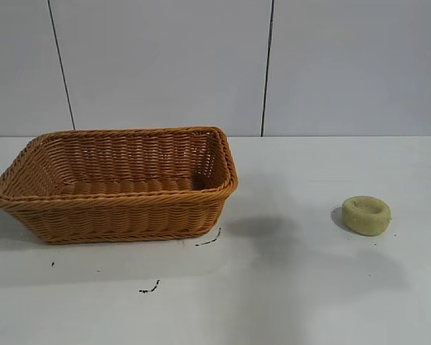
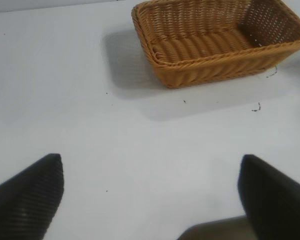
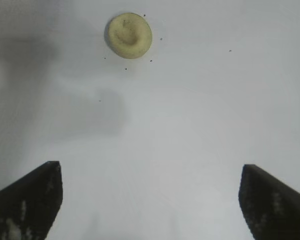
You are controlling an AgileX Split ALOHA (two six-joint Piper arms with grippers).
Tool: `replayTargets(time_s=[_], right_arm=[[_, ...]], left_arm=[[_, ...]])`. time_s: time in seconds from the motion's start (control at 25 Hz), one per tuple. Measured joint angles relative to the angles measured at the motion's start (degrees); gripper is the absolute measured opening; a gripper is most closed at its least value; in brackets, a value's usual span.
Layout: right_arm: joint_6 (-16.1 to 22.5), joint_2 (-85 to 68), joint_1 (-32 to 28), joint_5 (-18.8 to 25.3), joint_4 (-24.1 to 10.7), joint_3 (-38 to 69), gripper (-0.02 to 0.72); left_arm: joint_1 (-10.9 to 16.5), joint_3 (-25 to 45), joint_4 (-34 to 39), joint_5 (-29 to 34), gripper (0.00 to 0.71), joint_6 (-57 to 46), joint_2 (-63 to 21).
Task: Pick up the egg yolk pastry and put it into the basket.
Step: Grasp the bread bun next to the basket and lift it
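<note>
The egg yolk pastry is next for my right gripper, which should go to it and close on its opposite sides, across its dimpled middle point(image 1: 368, 208) point(image 3: 130, 36).
The egg yolk pastry point(image 1: 366, 215), a small pale yellow-green puck with a dimpled top, lies on the white table at the right. In the right wrist view the egg yolk pastry point(image 3: 129, 35) sits well ahead of my right gripper point(image 3: 151, 172), which is open with only bare table between its dark fingers point(image 3: 32, 197). The orange-brown wicker basket point(image 1: 115, 203) stands at the left and holds nothing. From the left wrist the basket point(image 2: 215, 67) shows far ahead of my left gripper point(image 2: 151, 165), open over bare table. Neither arm appears in the exterior view.
The white table point(image 1: 287, 287) reaches back to a pale panelled wall point(image 1: 165, 65). A few small dark specks point(image 1: 149, 290) lie on the table in front of the basket. A broad shadow darkens the table between basket and pastry.
</note>
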Motion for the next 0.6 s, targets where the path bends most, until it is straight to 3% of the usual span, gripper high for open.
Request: replayTargets(time_s=[0.28, 0.6], right_arm=[[-0.13, 27.49, 0.00, -3.19, 0.00, -14.89, 0.666], [-0.59, 42.33, 1.08, -4.32, -0.10, -26.60, 0.666]], left_arm=[[0.00, 0.00, 0.00, 0.00, 0.695, 0.00, 0.00], [0.00, 0.00, 0.00, 0.00, 0.695, 0.00, 0.00]])
